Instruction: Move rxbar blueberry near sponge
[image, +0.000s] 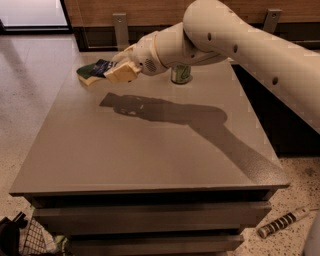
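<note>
The gripper I use will set the rxbar blueberry down on the table, close against the far side of the sponge (106, 62), and let go.
My gripper (114, 69) is at the table's back left, raised above the tabletop, shut on the rxbar blueberry (100, 66), a dark navy wrapper sticking out to the left of the fingers. The sponge (85, 74), green top over yellow foam, lies on the table just behind and left of the bar, partly hidden by it. My arm reaches in from the upper right.
A green drink can (181, 75) stands at the table's back middle, mostly hidden behind my arm. The grey table (150, 150) drops off at the front and sides. A wire basket (30, 240) and a striped tube (282, 222) lie on the floor.
</note>
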